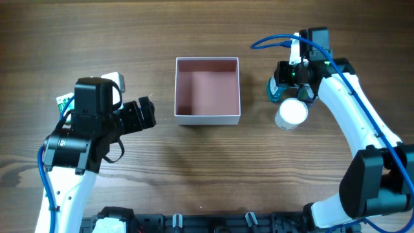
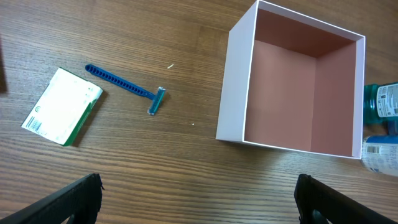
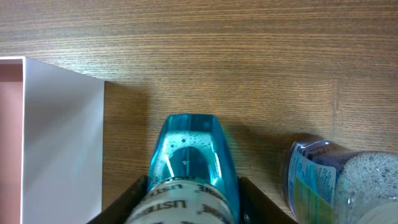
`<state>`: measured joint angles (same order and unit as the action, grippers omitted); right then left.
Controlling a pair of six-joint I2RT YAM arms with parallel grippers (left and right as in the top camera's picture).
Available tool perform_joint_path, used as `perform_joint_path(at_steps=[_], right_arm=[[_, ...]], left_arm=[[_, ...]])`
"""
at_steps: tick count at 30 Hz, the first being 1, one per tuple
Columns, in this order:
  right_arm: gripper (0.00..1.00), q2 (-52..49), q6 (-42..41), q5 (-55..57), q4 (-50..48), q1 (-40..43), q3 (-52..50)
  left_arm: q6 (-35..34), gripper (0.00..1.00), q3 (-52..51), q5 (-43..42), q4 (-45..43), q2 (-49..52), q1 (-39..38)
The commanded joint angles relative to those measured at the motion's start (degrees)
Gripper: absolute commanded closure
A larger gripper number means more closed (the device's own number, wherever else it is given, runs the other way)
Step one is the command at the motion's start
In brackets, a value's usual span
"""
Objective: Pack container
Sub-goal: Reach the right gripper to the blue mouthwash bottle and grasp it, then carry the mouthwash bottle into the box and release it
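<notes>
The robot's right gripper should set the teal mouthwash bottle down in the far half of the container (image 1: 198, 89), toward the left gripper.
The container (image 1: 207, 118), a square white box with a dusty-pink inside, stands empty at the table's middle; it also shows in the left wrist view (image 2: 233, 87) and the right wrist view (image 3: 62, 143). My right gripper (image 1: 284, 83) is to its right, shut on a teal mouthwash bottle (image 3: 191, 155) whose sides both fingers (image 3: 193, 202) touch. A clear bottle with a white cap (image 1: 292, 113) stands beside it, also in the right wrist view (image 3: 342, 180). My left gripper (image 1: 146, 114) is open and empty (image 2: 199, 202), left of the container, above bare wood.
A blue razor (image 2: 127, 86) and a green-and-white packet (image 2: 62, 106) lie on the wood left of the container; the packet's edge peeks out past the left arm from overhead (image 1: 63, 101). Both bottles show at the left wrist view's right edge (image 2: 380, 102).
</notes>
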<state>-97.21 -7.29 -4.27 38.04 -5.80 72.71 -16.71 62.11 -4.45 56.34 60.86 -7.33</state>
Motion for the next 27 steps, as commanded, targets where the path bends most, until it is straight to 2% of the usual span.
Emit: perform_joint_path(at_steps=[1,9,11,12,20,23,27], right_arm=[[0.62,-0.8,-0.4,0.4,0.2,0.0,1.2],[0.75,-0.8,-0.4,0.4,0.1,0.0,1.2],[0.86,-0.8,-0.4,0.4,0.1,0.0,1.2],[0.96,-0.8,-0.4,0.4,0.1,0.0,1.2],[0.96,3.4,2.0,2.1,1.0,-3.4,4.0],[0.96,7.2,1.7,6.3,3.2,-7.8,9.1],[0.96,9.3,-3.5,14.2,6.2,-16.5,18.1]], left_arm=[[-0.5,0.00,1.2,-1.1,-0.4,0.1,0.1],[-0.5,0.00,1.2,-1.1,-0.4,0.1,0.1],[-0.5,0.00,1.2,-1.1,-0.4,0.1,0.1],[-0.5,0.00,1.2,-1.1,-0.4,0.1,0.1],[-0.5,0.00,1.2,-1.1,-0.8,0.1,0.1],[-0.5,0.00,1.2,-1.1,-0.8,0.1,0.1],[-0.5,0.00,1.2,-1.1,-0.8,0.1,0.1]])
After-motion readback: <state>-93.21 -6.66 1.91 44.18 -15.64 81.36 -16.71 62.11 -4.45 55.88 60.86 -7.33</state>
